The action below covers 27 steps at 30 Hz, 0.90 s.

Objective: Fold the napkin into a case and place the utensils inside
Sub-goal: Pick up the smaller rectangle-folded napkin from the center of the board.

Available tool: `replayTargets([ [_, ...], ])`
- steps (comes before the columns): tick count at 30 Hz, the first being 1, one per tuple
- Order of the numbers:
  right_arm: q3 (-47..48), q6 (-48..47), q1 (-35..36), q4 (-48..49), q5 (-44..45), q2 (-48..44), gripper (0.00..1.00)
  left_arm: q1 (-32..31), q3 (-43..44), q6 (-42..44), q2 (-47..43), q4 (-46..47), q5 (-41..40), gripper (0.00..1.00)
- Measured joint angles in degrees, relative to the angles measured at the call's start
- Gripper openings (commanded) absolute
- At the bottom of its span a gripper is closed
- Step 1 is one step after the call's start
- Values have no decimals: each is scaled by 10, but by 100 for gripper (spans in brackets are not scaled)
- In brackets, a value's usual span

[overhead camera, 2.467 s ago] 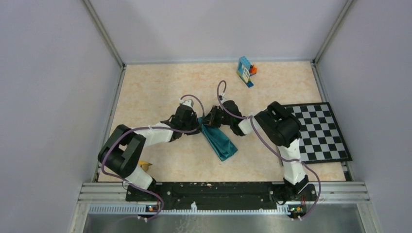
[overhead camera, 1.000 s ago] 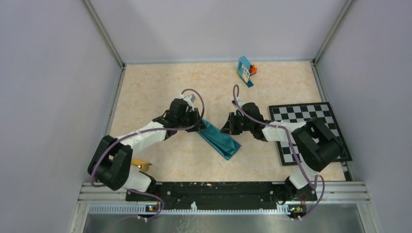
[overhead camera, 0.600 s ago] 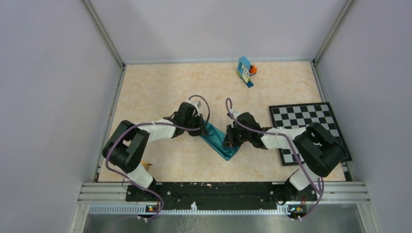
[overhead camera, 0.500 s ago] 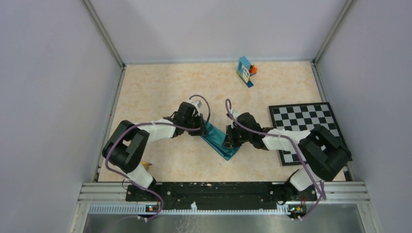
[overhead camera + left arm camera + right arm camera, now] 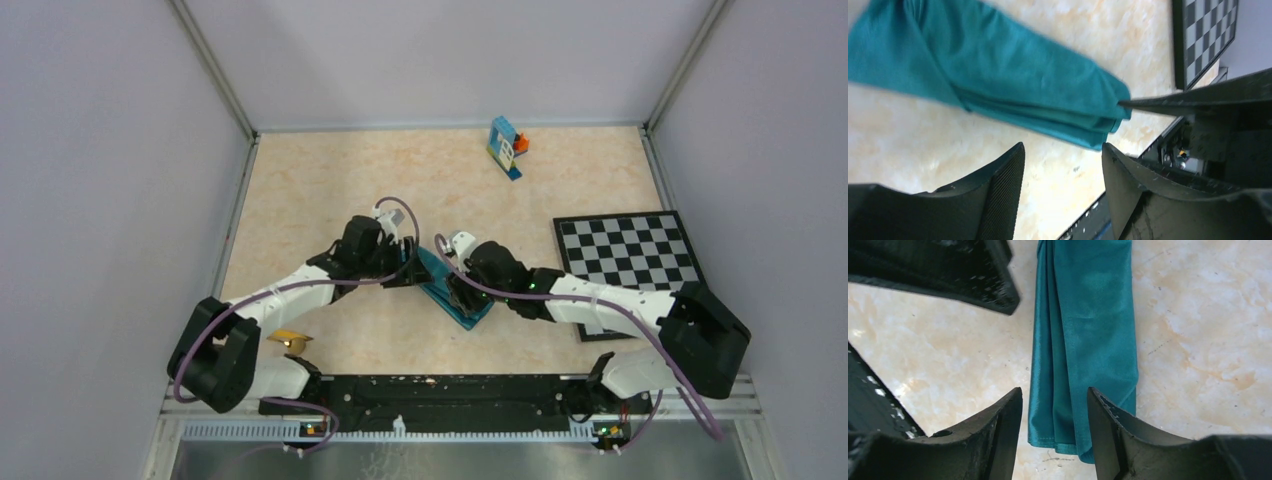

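Note:
The napkin's lower layers stick out past its top layer, so my left gripper needs to pinch them beside the flap's corner (image 5: 979,110) while my right gripper moves the napkin's near end.
The napkin (image 5: 472,311) lies on the table as a long narrow teal strip, folded into layers, running diagonally between both arms. My left gripper (image 5: 408,265) hovers at its far end, open, with only bare table between its fingers (image 5: 1063,156); the napkin (image 5: 998,85) lies just beyond the tips. My right gripper (image 5: 455,290) is over the near end, open, and the napkin's hemmed end (image 5: 1083,350) shows in the gap between its tips (image 5: 1055,399), unclamped. The golden-yellow utensils (image 5: 288,340) lie by the left arm's base.
A black-and-white checkerboard mat (image 5: 630,262) lies at the right, partly under the right arm. Blue-orange toy blocks (image 5: 507,146) stand at the far edge. The two grippers are close together; a left finger (image 5: 973,275) shows in the right wrist view.
Both grippers have opened. The right arm moved right and to the front, and rose over the napkin's near end. The left gripper drew back slightly to the left of the strip's far end.

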Motion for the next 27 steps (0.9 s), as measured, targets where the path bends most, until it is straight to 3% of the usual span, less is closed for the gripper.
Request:
replayTargets([
  [7,-1,-41,23,0,66,21,52,0,-91,-84,-16,0,0,70],
  [12,-4,-61,46,14,92,46,49,1,-132,-136,-15,33,-1,61],
  [19,-3,-69,58,27,116,91,42,1,-115,-148,50,78,6,48],
  [27,-3,-72,69,35,149,111,37,1,-94,-148,85,101,-2,43],
])
